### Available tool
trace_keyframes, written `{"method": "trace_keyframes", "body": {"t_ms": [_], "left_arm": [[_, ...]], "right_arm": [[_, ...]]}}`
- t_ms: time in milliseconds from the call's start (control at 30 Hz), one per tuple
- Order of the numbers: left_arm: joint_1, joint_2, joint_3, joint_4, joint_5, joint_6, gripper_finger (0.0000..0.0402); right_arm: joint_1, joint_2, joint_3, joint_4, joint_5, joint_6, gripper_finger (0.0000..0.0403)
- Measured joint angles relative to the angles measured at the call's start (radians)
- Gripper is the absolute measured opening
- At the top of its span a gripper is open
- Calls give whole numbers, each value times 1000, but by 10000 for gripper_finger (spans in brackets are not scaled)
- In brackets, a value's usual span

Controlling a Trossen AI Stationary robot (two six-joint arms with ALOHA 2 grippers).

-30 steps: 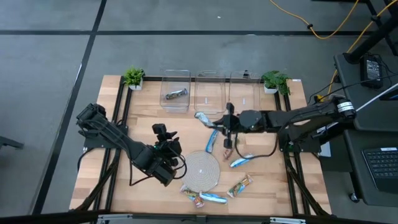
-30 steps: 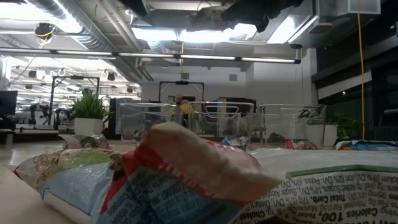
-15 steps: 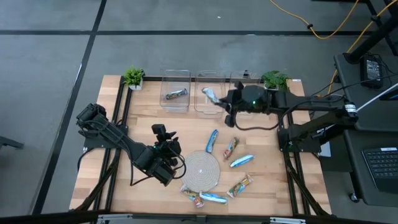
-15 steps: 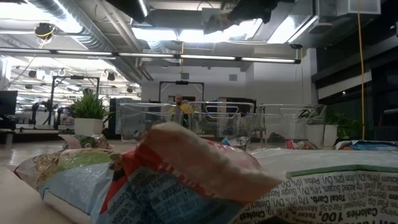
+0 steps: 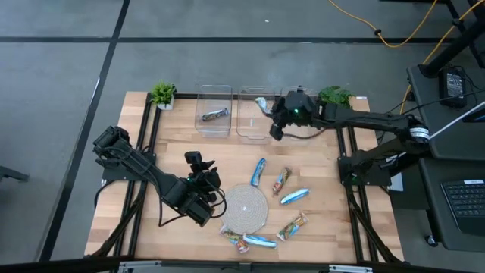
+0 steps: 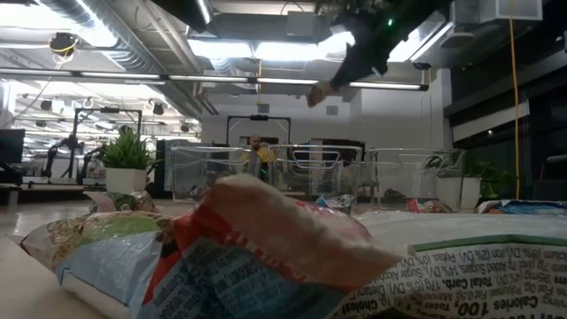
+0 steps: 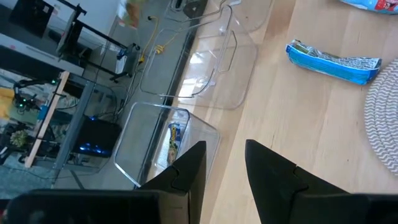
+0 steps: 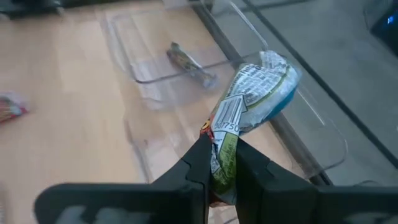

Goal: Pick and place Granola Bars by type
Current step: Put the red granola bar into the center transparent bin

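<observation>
Next, my right gripper releases the grey-blue granola bar on the bottom of the middle clear bin [image 5: 256,120] [image 8: 221,155].
My right gripper [image 5: 271,115] is shut on a grey-blue granola bar [image 5: 261,104] high above the middle clear bin [image 5: 254,125]; in the low view the gripper [image 6: 332,81] shows near the ceiling with the bar [image 6: 316,92] at its tip. My left gripper [image 5: 199,161] is open and empty, left of the round woven mat [image 5: 247,206]. Loose bars lie on the table: two blue [image 5: 258,171] [image 5: 294,196], a red one [image 5: 281,180], several more near the front edge [image 5: 259,242]. One bar [image 5: 213,115] lies in the left bin. My right gripper pinches one end of the grey-blue bar [image 8: 222,158] between its two fingers. The bar's free end [image 8: 264,78] sticks out past the fingertips. The bar is lifted clear, above the bins.
Three clear bins [image 5: 214,98] stand in a row along the far edge, between two small potted plants [image 5: 162,94] [image 5: 336,97]. A bar fills the foreground of the low view [image 6: 257,257]. The left wrist view shows the left bin [image 7: 168,140] and a blue bar [image 7: 333,59].
My right gripper has gone level from above the loose bars at mid-table toward the far edge, carrying the grey-blue bar clear of the table. It now stands over the middle bin. The bar stays in the hold.
</observation>
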Motion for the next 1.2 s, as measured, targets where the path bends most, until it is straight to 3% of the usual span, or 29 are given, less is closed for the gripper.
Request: {"method": "trace_keyframes", "body": {"t_ms": [367,867,1200], "left_arm": [[1,0,0,-3,-34,8,102],[1,0,0,-3,-20,0,102],[1,0,0,-3,-23,0,102]], "right_arm": [[-100,92,0,150,-127,51,48],[-167,330,1,202,-166,53,48],[-186,388,1,198,-211,55,48]]}}
